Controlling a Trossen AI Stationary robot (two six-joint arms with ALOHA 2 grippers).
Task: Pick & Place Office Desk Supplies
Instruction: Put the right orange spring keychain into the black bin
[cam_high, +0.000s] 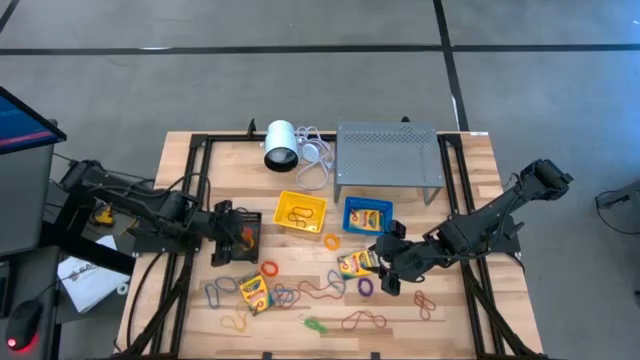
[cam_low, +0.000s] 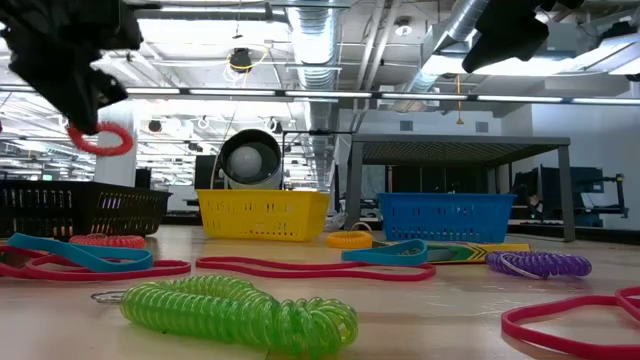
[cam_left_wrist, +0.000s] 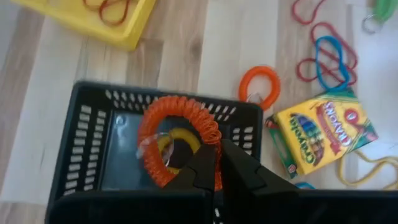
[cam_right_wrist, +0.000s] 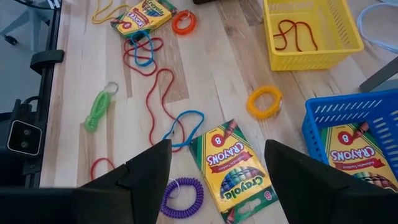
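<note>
I will let go of the red-orange coil ring with my left gripper on top of the yellow coil inside the black tray (cam_high: 247, 240) (cam_left_wrist: 178, 150).
My left gripper (cam_left_wrist: 217, 149) hovers over the black tray (cam_left_wrist: 87, 155) at the table's left and is shut on a red-orange coil ring (cam_left_wrist: 177, 121). A yellow coil (cam_left_wrist: 180, 140) lies inside that tray. My right gripper (cam_right_wrist: 217, 149) is open, its fingers spread above a crayon box (cam_right_wrist: 233, 168) that lies flat on the table beside a purple coil (cam_right_wrist: 182, 198). Another crayon box (cam_high: 254, 292) lies nearer the left. A third (cam_right_wrist: 354, 155) is in the blue tray (cam_high: 368, 216). The yellow tray (cam_high: 302, 210) holds a red band. My left gripper pinches the coil ring at the side nearest the wrist (cam_left_wrist: 216, 177) between its two fingers, coming from above. The ring is lifted clear and hangs below the fingers (cam_low: 100, 140) over the black tray.
The white cylinder (cam_high: 280, 145) with its cable and the grey perforated rack (cam_high: 388, 155) stand at the far edge. Rubber bands, an orange coil (cam_high: 270, 268), a yellow coil (cam_high: 331, 241) and a green coil (cam_high: 316, 325) are scattered over the near half of the table.
</note>
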